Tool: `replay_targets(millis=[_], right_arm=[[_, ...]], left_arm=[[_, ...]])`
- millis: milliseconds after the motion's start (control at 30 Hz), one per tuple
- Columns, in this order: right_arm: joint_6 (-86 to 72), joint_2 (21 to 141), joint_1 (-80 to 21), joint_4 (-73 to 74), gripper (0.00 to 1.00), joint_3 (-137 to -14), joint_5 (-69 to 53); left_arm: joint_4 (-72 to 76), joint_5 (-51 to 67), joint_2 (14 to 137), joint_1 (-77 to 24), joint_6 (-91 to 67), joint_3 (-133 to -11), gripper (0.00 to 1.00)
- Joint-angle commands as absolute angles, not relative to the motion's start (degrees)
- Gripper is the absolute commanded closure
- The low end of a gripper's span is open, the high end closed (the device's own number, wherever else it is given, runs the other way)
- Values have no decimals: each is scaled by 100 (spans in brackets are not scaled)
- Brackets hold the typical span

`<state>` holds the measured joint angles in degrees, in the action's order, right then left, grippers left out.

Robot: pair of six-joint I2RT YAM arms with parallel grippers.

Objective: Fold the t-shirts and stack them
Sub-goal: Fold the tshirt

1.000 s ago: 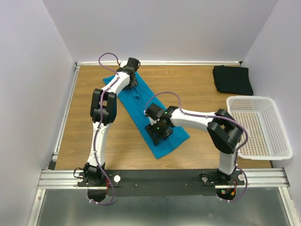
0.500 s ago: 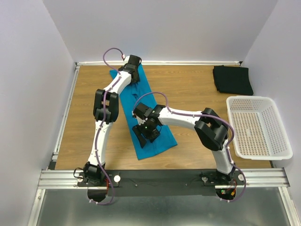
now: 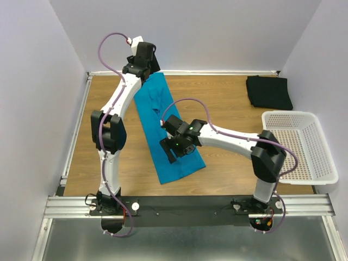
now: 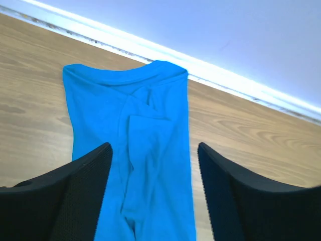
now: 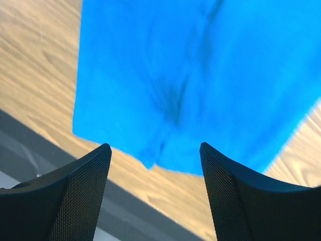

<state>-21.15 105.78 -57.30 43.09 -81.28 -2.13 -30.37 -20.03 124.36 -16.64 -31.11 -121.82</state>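
Next, my right gripper goes to the teal-blue t-shirt's near corner (image 3: 204, 165) (image 5: 262, 170), on the side toward the white basket, and closes there.
The teal-blue t-shirt (image 3: 163, 117) lies flat on the table as a long narrow folded strip, running from the back wall to the front. It also shows in the left wrist view (image 4: 145, 150) and the right wrist view (image 5: 200, 75). The black t-shirt (image 3: 268, 91) lies folded at the back right. My left gripper (image 3: 145, 64) is open and empty, raised above the strip's far end. My right gripper (image 3: 173, 151) is open and empty, above the strip's near part.
A white perforated basket (image 3: 299, 145) stands at the right edge of the table. White walls close in the table at the back and sides. A metal rail (image 3: 190, 204) runs along the front edge.
Both grippers have let go of the teal-blue shirt and lifted. The left arm has risen towards the back wall. The shirt now lies straighter, stretched out as a strip.
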Motion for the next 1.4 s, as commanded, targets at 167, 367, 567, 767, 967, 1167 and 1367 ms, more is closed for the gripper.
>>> replay_targets(millis=[167,367,567,767,967,1167,1367], right_arm=[[-2338,9879,-5695,4430,18,-7480,466],[-2224,10160,-5695,4316,20,-7550,27],[-2171,10467,-5695,4254,20,-7585,-316],[-2145,10775,-5695,4210,21,-7787,-316],[-2083,11073,-5695,4201,21,-8041,-167],[-1995,11276,-5643,4210,20,-8367,-35],[-2091,11260,-5423,4201,20,-8499,167]], left_arm=[[-3604,-2250,11725,-2259,-4104,-10381,35],[-3542,-2320,12023,-2250,-4254,-10142,37],[-3498,-2504,12480,-2250,-4184,-10388,38],[-3736,-2461,13262,-2153,-4026,-11039,39],[-3683,-2294,13763,-2039,-3771,-11451,43],[-3805,-2057,14378,-1881,-3542,-12303,44],[-3657,-1767,14608,-1723,-3314,-13008,36]])
